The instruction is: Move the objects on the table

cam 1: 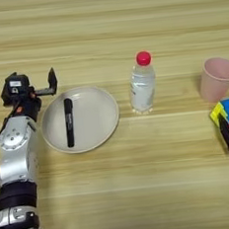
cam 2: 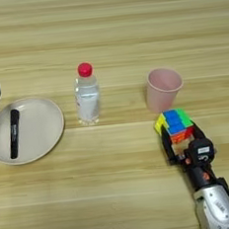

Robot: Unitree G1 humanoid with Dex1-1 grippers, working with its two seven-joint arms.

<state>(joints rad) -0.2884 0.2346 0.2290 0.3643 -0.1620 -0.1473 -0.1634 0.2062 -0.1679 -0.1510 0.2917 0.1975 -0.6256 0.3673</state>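
The robot's right gripper needs to release the puzzle cube just in front of the bottle [cam 1: 163, 119], on the side toward the cup.
A slim black marker pen [cam 1: 69, 122] lies lengthwise in the round cream plate [cam 1: 96, 113] at the left. My left gripper [cam 1: 32, 78] stands open just beyond the plate's far-left rim, with nothing between its fingers. A clear bottle with a red cap [cam 2: 87, 97] stands upright in the middle. To its right stands a pink cup [cam 2: 162, 89], mouth up. Just in front of the cup sits the multicoloured puzzle cube [cam 2: 175, 123], tilted, and my right gripper [cam 2: 181, 136] is shut on it with one black finger against each side.
The wood-grain table [cam 2: 103, 33] fills both views. The bottle stands about a hand's width right of the plate. The cup almost touches the cube's far side. My left forearm [cam 1: 14, 161] lies along the left edge.
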